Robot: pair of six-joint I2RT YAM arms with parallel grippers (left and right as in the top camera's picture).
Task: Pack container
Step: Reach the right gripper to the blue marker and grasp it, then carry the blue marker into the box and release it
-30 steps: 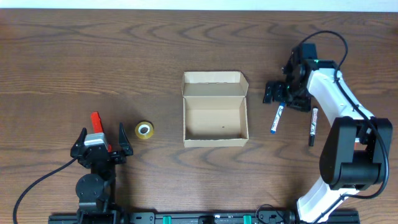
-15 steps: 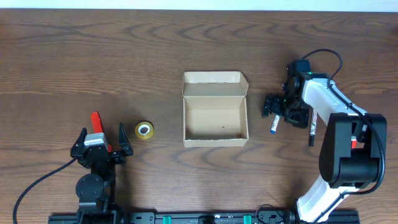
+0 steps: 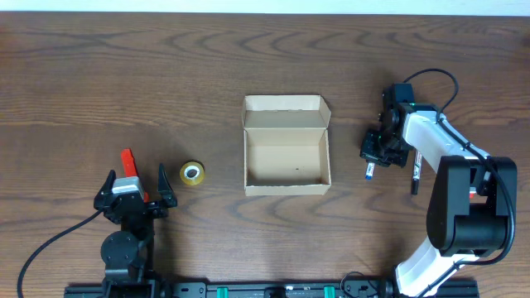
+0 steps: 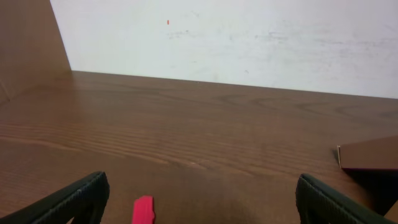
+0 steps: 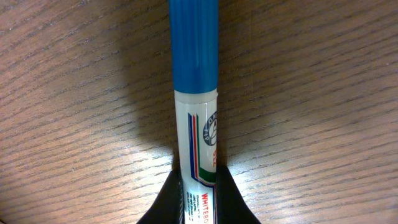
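I need to release the blue-capped whiteboard marker from my right gripper on the near part of the tan cardboard box's bottom (image 3: 294, 170). The marker still lies on the table.
The container (image 3: 281, 159), a tan cardboard box, sits mid-table with its flap lid (image 3: 286, 116) open toward the far side and nothing inside. Right of it, my right gripper (image 3: 374, 151) is shut on a blue-capped whiteboard marker (image 3: 368, 171) that lies on the table. The right wrist view shows the marker (image 5: 196, 93) pinched between the black fingers (image 5: 163, 208) of that gripper (image 5: 199, 193). My left gripper (image 3: 135, 187) stands open at the front left, with a red marker (image 3: 127, 158) just beyond it. In the left wrist view the gripper (image 4: 202, 202) is wide open, and the red marker's end (image 4: 143, 210) lies between its fingers.
A black marker (image 3: 416, 169) lies just right of the right gripper. A small roll of yellow tape (image 3: 192, 174) sits between the left gripper and the box. The box corner (image 4: 370, 154) shows at the right of the left wrist view.
My right gripper moved toward the table's front, came down over the blue marker and shut on it. The left arm stayed still.
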